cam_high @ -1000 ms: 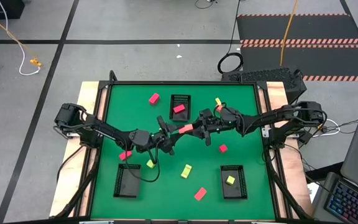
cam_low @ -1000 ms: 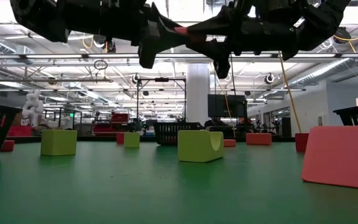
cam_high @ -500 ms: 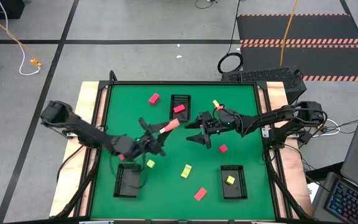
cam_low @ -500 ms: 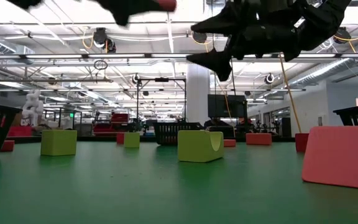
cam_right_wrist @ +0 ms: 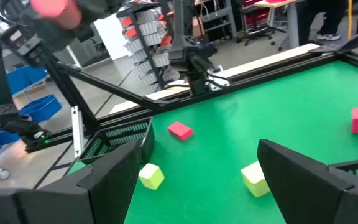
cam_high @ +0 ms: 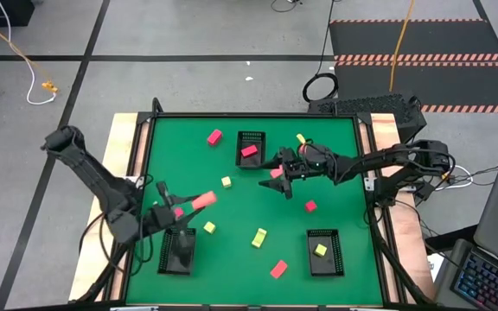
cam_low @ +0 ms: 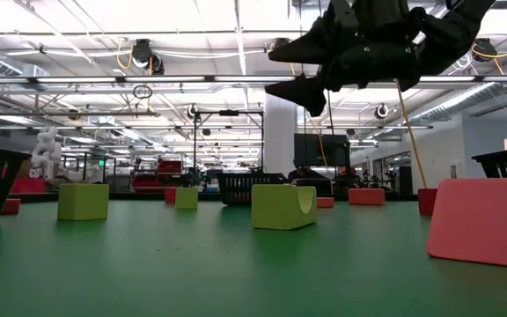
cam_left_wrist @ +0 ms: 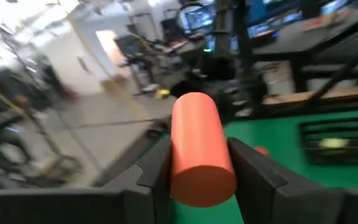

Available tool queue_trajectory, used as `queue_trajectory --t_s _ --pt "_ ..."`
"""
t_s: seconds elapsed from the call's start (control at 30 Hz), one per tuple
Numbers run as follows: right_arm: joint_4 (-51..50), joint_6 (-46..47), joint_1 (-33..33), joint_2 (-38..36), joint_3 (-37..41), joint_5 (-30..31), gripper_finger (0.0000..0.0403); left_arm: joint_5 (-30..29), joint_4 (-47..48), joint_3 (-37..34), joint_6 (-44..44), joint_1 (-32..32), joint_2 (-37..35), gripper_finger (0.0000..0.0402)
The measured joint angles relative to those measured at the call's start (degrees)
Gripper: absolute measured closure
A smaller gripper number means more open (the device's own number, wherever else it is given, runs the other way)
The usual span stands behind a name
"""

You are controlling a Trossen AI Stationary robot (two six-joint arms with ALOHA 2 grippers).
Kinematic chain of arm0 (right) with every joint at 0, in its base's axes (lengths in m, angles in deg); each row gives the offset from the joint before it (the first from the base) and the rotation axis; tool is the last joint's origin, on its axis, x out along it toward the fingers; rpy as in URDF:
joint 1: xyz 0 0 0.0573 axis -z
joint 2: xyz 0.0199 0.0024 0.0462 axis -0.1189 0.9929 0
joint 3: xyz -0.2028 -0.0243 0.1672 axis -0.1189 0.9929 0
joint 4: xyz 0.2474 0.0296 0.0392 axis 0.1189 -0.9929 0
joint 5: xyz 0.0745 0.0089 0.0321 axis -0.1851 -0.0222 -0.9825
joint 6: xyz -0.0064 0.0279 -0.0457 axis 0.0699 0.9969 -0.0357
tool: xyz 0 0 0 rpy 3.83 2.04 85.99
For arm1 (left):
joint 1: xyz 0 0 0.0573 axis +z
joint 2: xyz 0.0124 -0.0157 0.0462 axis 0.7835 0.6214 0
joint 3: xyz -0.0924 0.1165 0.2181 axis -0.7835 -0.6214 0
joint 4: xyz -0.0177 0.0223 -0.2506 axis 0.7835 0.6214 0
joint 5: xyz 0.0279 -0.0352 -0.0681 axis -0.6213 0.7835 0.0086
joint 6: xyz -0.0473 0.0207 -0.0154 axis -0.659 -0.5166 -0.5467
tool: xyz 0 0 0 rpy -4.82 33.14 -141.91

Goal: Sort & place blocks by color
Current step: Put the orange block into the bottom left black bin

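The robot's left gripper should release the coral-red cylindrical block in the middle of the empty black mesh tray [cam_high: 176, 249].
My left gripper [cam_high: 184, 206] [cam_left_wrist: 201, 152] is shut on a coral-red cylindrical block [cam_high: 202, 200], high over the mat by the far end of the near-left black mesh tray [cam_high: 178, 252]. My right gripper [cam_high: 279, 175] [cam_right_wrist: 197, 186] hangs open in mid-air over the table's middle, with nothing between its fingers. In the low view it shows at the top [cam_low: 311, 88]. Loose blocks lie flat on the green mat: yellow-green ones [cam_high: 226, 181] [cam_high: 259, 237], coral-red ones [cam_high: 309, 206] [cam_high: 278, 269] [cam_high: 214, 136] and a pink one [cam_high: 177, 212]. My left gripper pinches the cylindrical block's curved sides [cam_left_wrist: 194, 177] between its two fingers [cam_left_wrist: 157, 174], at the block's near end. The fingers come level from the table's left and lie along the block. Its free end [cam_high: 207, 199] sticks out past the fingertips, clear of the table.
A far tray [cam_high: 251, 149] holds a coral-red block and a near-right tray [cam_high: 325, 252] holds a yellow-green one. Another yellow-green block [cam_high: 208, 227] lies near the left tray. A raised frame [cam_high: 145, 147] runs round the mat.
My right gripper has opened and let go of the coral-red block, staying about where it was. My left gripper has kept hold of the block and swung it up and toward the table's near left, rolling as it went, to the near-left tray.
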Motion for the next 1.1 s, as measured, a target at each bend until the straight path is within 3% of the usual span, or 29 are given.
queue_trajectory --t_s 0.1,0.37,0.47,0.63,0.77,0.97,1.1 --pt "0.06 0.0 0.67 0.0 0.0 -0.01 0.0088 4.53 8.07 0.0 -11.83 -2.13 -2.33 0.027" --pt "-2.34 0.02 0.67 0.0 0.0 -0.23 0.0088 23.75 34.75 0.0 -51.1 -2.86 -6.22 0.027" --pt "-2.54 0.72 0.64 0.0 0.0 -2.92 0.0088 31.08 46.22 -0.01 -65.16 -2.72 -6.71 0.027" --pt "-2.71 1.75 0.6 -0.02 0.0 -4.74 0.0088 48.13 61.24 -0.02 -84.06 -2.42 -6.33 0.027" --pt "-2.46 1.67 0.94 -0.02 0.0 -4.5 0.0088 56.03 63.9 -0.02 -87.43 -2.4 -5.8 0.027" --pt "-2.27 1.69 1.03 -0.02 0.0 -4.5 0.0088 56.95 61.98 -0.02 -86.75 -2.37 -5.75 0.0264" --pt "-2.29 1.72 1.03 -0.02 0.0 -4.5 0.0088 55.69 62.75 -0.02 -86.7 -2.37 -5.75 0.0174"
